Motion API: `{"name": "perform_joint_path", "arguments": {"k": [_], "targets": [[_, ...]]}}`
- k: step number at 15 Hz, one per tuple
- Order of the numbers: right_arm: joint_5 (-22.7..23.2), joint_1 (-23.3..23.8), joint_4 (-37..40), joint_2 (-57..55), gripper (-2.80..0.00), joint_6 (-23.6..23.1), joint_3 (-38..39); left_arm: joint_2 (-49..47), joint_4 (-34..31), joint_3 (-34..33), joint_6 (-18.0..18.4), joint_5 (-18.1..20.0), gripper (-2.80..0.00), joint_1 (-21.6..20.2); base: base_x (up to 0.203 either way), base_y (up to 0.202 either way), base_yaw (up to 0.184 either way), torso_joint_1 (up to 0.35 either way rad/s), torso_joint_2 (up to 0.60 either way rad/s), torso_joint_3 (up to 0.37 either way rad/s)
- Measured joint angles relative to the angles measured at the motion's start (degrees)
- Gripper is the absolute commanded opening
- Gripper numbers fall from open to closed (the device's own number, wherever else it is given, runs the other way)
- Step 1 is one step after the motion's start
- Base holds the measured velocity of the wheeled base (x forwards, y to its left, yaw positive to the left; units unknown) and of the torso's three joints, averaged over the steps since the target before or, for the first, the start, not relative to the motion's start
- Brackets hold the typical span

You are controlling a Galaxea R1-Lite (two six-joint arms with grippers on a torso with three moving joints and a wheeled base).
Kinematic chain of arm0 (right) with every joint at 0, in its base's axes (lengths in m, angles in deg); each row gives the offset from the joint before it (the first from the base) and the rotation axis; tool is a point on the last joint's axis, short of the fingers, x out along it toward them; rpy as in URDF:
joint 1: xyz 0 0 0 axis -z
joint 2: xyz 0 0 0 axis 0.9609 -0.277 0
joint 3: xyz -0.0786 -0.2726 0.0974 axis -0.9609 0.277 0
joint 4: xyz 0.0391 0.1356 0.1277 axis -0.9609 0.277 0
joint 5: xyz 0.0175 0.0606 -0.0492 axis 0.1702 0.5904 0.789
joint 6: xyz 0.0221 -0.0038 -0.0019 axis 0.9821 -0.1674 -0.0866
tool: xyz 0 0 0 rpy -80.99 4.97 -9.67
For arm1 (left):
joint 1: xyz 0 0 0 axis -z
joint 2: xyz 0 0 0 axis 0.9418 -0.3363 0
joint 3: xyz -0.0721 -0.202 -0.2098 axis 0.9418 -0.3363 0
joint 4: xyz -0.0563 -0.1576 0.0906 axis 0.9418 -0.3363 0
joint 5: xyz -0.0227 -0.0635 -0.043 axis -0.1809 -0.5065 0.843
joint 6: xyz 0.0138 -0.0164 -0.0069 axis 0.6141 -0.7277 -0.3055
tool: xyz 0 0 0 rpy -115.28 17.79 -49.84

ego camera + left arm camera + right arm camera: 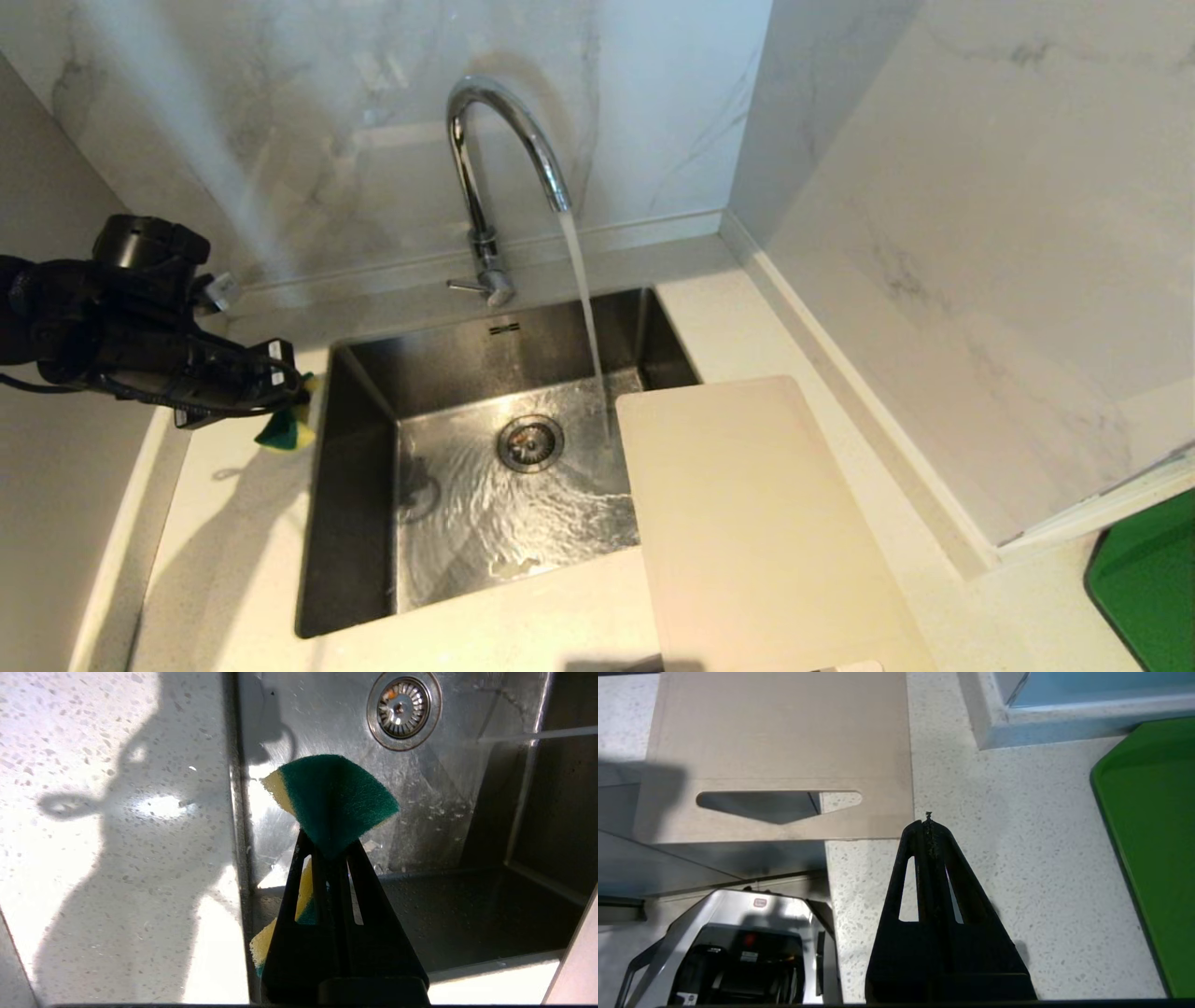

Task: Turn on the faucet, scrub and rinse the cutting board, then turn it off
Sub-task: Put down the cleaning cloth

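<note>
My left gripper needs to let go of the sponge on the speckled counter (pixel 269 435) (pixel 168 764) beside the sink's rim, across from the cutting board. The sponge now hangs over the sink's rim.
The chrome gooseneck faucet (pixel 485 168) stands behind the sink (pixel 355 467) with water streaming from its spout onto the sink floor near the drain (pixel 529 442). The pale cutting board (pixel 756 523) lies flat on the counter to the right, its left part overhanging the sink; its handle slot (pixel 777 805) shows in the right wrist view. My left gripper (pixel 285 411) hangs over the sink's left rim, shut on a green-and-yellow sponge (pixel 329 800). My right gripper (pixel 928 823) is shut and empty above the counter, just off the board's near corner; the head view does not show it.
A dark green tray (pixel 1153 588) lies on the counter at the far right. Marble walls close in the back and the right side. A speckled white counter (pixel 233 560) surrounds the sink. Part of the robot's base (pixel 738 947) shows below the counter edge.
</note>
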Motion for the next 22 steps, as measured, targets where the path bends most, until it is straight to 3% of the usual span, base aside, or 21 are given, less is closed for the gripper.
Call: {"name": "perform_joint_path", "arguments": {"k": [8, 18, 22], "targets": [[-2.65, -0.72, -0.12, 9.46, -2.80, 6.34, 0.13, -0.20, 0.04, -0.04, -0.07, -0.01, -2.80, -0.05, 0.000, 0.000, 0.000, 0.000, 0.00, 0.000], [-2.77, -0.80, -0.21, 12.08, -2.80, 6.64, 0.13, -2.21, -0.93, 1.45, 0.83, -0.63, -2.80, -0.79, 0.000, 0.000, 0.000, 0.000, 0.00, 0.000], [-2.76, -0.80, -0.21, 12.08, -2.80, 6.53, 0.13, -5.71, -6.11, 4.35, 2.09, -6.04, -2.80, -1.68, 0.000, 0.000, 0.000, 0.000, 0.00, 0.000]]}}
